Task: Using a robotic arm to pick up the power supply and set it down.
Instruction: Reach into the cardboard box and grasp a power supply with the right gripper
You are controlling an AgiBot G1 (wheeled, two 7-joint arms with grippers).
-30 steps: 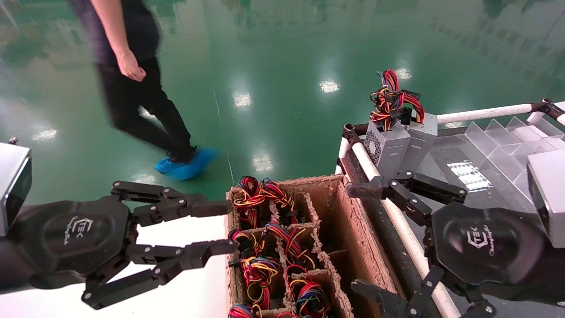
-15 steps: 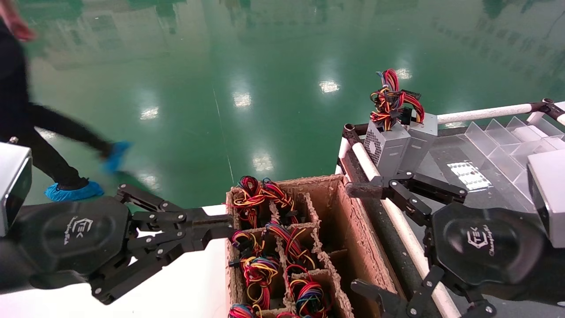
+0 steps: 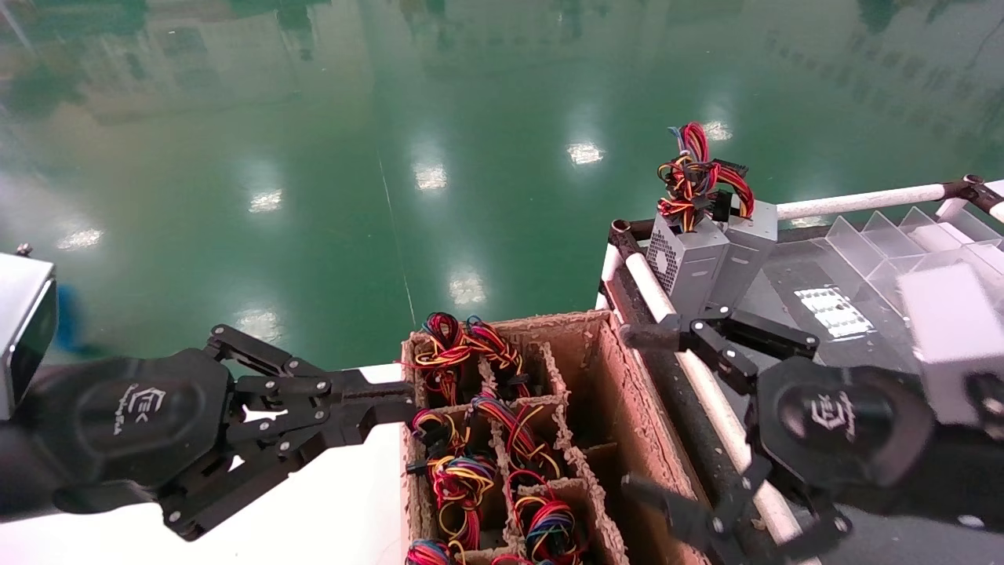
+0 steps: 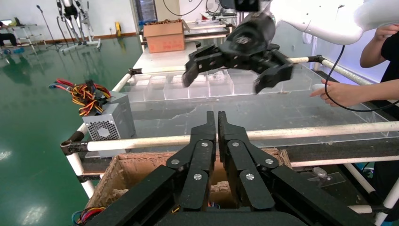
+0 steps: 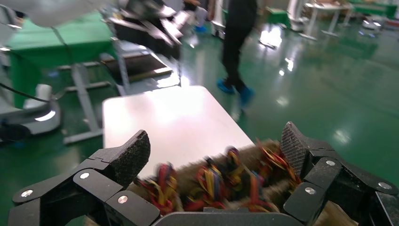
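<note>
Next, my right gripper closes on the wire bundle (image 3: 541,560) of the nearest power supply in the crate, in the row next to the empty cells along the rack.
A silver-grey power supply (image 3: 710,263) with a knot of red, yellow and black wires stands upright at the near corner of the rack; the left wrist view shows it too (image 4: 110,125). My right gripper (image 3: 637,413) hangs open over the rack's rail and the crate's right wall, below the power supply and apart from it. In its own view the right gripper (image 5: 214,146) has nothing between its fingers and looks down on wire bundles. My left gripper (image 3: 400,400) is shut and empty at the crate's left edge, its fingers (image 4: 209,127) pressed together.
A brown cardboard divider crate (image 3: 620,392) holds several wire bundles in its cells. A white table (image 3: 329,502) lies to its left. The rack has white rails (image 3: 855,200) and clear dividers (image 3: 886,243). In the left wrist view, a person's hand (image 4: 339,92) reaches in at the rack's right side.
My left gripper has gone from open to shut. The person has walked out of the head view to the left. My right gripper has shifted slightly left, still open.
</note>
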